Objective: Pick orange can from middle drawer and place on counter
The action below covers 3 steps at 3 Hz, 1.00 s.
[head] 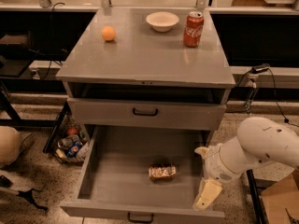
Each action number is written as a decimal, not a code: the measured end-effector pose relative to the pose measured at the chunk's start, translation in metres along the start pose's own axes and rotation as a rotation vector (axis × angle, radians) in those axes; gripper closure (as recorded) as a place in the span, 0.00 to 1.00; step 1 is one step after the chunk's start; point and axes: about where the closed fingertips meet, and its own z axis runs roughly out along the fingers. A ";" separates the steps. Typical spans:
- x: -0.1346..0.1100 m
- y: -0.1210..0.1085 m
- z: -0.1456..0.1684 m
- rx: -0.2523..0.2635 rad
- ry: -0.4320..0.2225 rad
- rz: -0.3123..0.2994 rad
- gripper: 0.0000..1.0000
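The gripper will next go to the orange can in the open middle drawer and close on its end (170,171) nearest the cardboard box.
The orange can (162,172) lies on its side on the floor of the open middle drawer (88,174), a little right of centre and toward the front. The counter (145,57) is the grey cabinet top above it. My gripper (207,195) hangs from the white arm (254,146) at the drawer's front right corner, over the right wall. It is to the right of the can and slightly nearer the front, apart from it and holding nothing.
On the counter stand an orange ball (108,33), a white bowl (162,20) and a red Coca-Cola can (193,29). A shallower drawer front (145,113) is closed above the open drawer. A basket of clutter (70,146) sits on the floor at left, a cardboard box (280,202) at right.
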 end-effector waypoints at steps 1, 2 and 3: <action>0.000 0.000 0.000 0.000 0.000 -0.001 0.00; 0.006 -0.023 0.028 0.034 -0.058 -0.026 0.00; 0.012 -0.066 0.076 0.088 -0.168 -0.070 0.00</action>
